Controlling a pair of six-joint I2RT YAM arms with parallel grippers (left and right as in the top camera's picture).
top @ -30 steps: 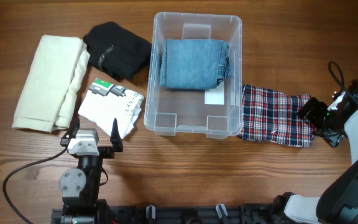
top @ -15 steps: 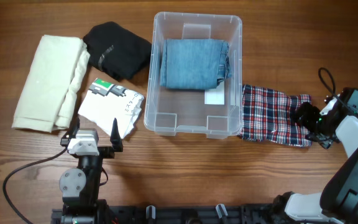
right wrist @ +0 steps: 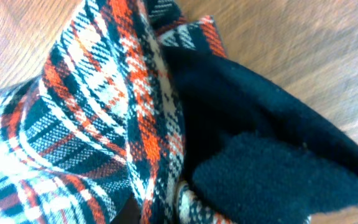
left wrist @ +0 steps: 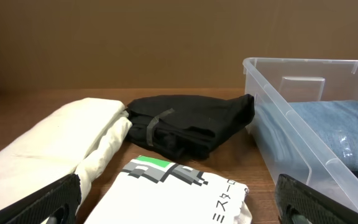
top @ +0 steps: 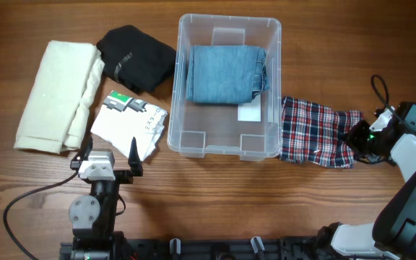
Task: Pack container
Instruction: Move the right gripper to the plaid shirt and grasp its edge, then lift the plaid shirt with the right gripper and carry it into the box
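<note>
I will release the navy plaid garment from my right gripper in the clear container, across the folded blue denim's near edge (top: pixel 223 110).
The clear container (top: pixel 222 153) stands mid-table with folded blue denim (top: pixel 224 74) inside; its wall (left wrist: pixel 303 68) also shows at the right of the left wrist view. A plaid garment (top: pixel 313 133) lies on the table against the container's right side. My right gripper (top: pixel 354 136) is at that garment's right edge, shut on bunched plaid cloth (right wrist: pixel 73 124) that fills the right wrist view. My left gripper (top: pixel 110 150) stands open near the front left, its fingers (left wrist: pixel 48 196) wide apart over the near end of a white printed shirt (left wrist: pixel 173 186), holding nothing.
Left of the container lie a folded cream garment (top: pixel 56 95), a black garment (top: pixel 136 56) and the white printed shirt (top: pixel 130 123). A cable (top: pixel 27 198) runs from the left arm's base across the front left.
My right gripper has slid left onto the plaid garment's right edge and closed on it, bunching the cloth. The left arm has not moved.
</note>
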